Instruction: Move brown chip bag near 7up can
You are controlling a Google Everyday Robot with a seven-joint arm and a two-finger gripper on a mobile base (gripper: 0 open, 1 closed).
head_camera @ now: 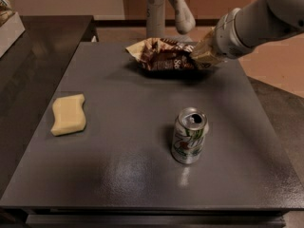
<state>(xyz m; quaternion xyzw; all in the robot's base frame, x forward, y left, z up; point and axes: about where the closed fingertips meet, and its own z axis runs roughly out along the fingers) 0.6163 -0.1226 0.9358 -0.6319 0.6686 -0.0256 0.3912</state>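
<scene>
The brown chip bag, now at the table's far middle, will be let go by my gripper on the dark grey table [194, 91] just behind the 7up can.
The brown chip bag [164, 55], crinkled dark brown and cream foil, is at the far middle of the dark grey table [118, 165]. A shadow shows under it. My gripper [202, 58] reaches in from the upper right and is shut on the bag's right end. The 7up can [189, 136], silver with green and red markings and a pull-tab top, stands upright in the near right part of the table. It is well in front of the bag and apart from it.
A pale-yellow wavy sponge [69, 114] lies at the table's left side. A white robot column [156, 11] stands behind the table's far edge. A dark counter [28, 42] adjoins on the left, with a white box [9, 25] on it.
</scene>
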